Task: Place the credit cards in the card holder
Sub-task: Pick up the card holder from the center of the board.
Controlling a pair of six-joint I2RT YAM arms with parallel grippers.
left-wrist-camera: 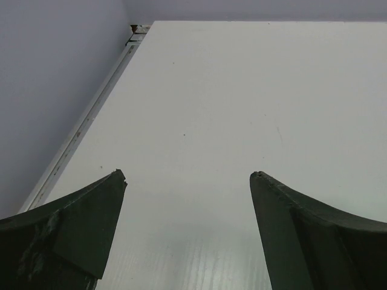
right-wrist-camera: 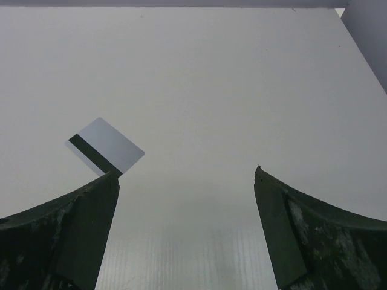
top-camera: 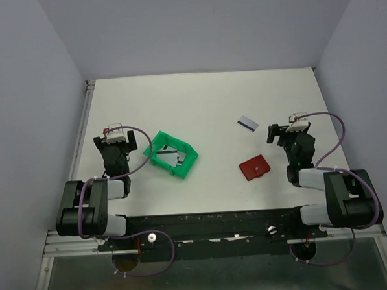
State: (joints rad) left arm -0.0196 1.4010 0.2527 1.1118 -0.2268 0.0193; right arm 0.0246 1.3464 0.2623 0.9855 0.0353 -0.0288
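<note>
Next, I move my right gripper over to the dark red card holder and close it on its near corner (top-camera: 268,169), beside the holder's small strap.
One silvery credit card (top-camera: 247,122) with a dark stripe lies flat on the white table, far right of centre. It also shows in the right wrist view (right-wrist-camera: 109,150), just beyond my left fingertip. More cards (top-camera: 173,157) lie inside a green tray. The dark red card holder (top-camera: 254,167) lies closed near the right arm. My right gripper (top-camera: 288,129) (right-wrist-camera: 186,175) is open and empty, right of the loose card. My left gripper (top-camera: 115,137) (left-wrist-camera: 187,175) is open and empty over bare table, left of the tray.
The green plastic tray (top-camera: 159,141) stands left of centre at an angle. The table's left edge rail (left-wrist-camera: 84,124) runs close to the left gripper. Grey walls enclose the table on the left, the back and the right.
</note>
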